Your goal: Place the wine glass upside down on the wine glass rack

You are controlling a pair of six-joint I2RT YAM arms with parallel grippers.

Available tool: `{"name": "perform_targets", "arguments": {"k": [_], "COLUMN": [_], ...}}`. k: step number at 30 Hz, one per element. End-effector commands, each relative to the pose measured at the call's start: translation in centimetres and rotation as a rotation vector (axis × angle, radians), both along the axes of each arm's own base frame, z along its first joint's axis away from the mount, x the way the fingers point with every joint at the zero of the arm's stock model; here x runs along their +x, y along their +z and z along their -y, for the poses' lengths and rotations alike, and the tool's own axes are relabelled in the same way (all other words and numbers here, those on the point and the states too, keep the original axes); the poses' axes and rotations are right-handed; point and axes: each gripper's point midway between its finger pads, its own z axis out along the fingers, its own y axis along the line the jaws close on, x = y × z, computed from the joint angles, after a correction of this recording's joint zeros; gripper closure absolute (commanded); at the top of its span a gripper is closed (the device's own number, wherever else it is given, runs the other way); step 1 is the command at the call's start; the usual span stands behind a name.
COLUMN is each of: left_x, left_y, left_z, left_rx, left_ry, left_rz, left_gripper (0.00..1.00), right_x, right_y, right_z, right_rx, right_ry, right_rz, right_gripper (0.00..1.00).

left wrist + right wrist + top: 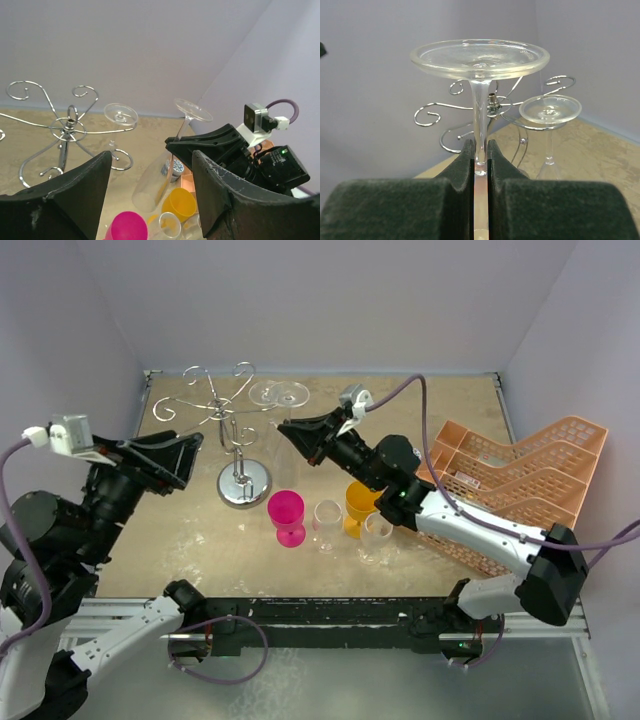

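Note:
Next, my right gripper releases the clear wine glass on the empty rack hook (248, 430) (458, 138) above the round base.
My right gripper (290, 430) is shut on the stem of a clear wine glass (480, 55) and holds it upside down, foot up, in the air just right of the chrome wine glass rack (240, 445). The held glass also shows in the left wrist view (192, 111), its bowl hanging tilted below. In the right wrist view the gripper (480, 150) pinches the stem, with the rack (492, 102) behind. Another clear glass (550, 108) hangs upside down on a rack arm. My left gripper (172, 455) is open and empty, left of the rack, and its view (150, 200) faces it.
A pink glass (287, 512), an orange glass (360, 505) and two clear glasses (328, 522) stand in front of the rack's round base (244, 485). A peach plastic crate (520, 480) sits at the right. Walls enclose the table on three sides.

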Motion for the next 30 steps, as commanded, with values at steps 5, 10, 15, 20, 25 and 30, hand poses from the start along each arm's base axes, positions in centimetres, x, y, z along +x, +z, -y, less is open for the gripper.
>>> {"name": "perform_targets", "arguments": {"k": [5,10,15,20,25,30], "left_x": [-1.2,-1.1,-0.9,-1.0,-1.1,-1.0], "left_y": [1.2,0.6,0.4,1.2,1.8,1.5], "left_z": [-4.1,-4.6,-4.5,-4.0,-3.9,-4.0], "left_rx": [-0.081,-0.08,-0.075,-0.09,-0.108,-0.107], "left_ry": [0.142,0.167,0.169,0.142,0.137,0.143], "left_rz": [0.015,0.0,-0.008,0.008,0.024,0.017], "left_gripper": [0.37,0.37,0.37,0.36,0.36,0.36], "right_x": [1.8,2.3,2.5,2.9,3.1,3.3], "right_y": [1.7,1.0,-0.5,-0.7,-0.8,-1.0], "right_z": [-0.8,-1.8,-3.7,-4.6,-5.2,-5.8], "right_rx": [0.036,0.018,0.013,0.032,0.043,0.056], "right_ry": [-0.062,-0.056,0.001,0.014,0.025,0.04], "right_rz": [0.137,0.164,0.16,0.164,0.173,0.178], "right_gripper": [1.0,1.0,1.0,1.0,1.0,1.0]}}
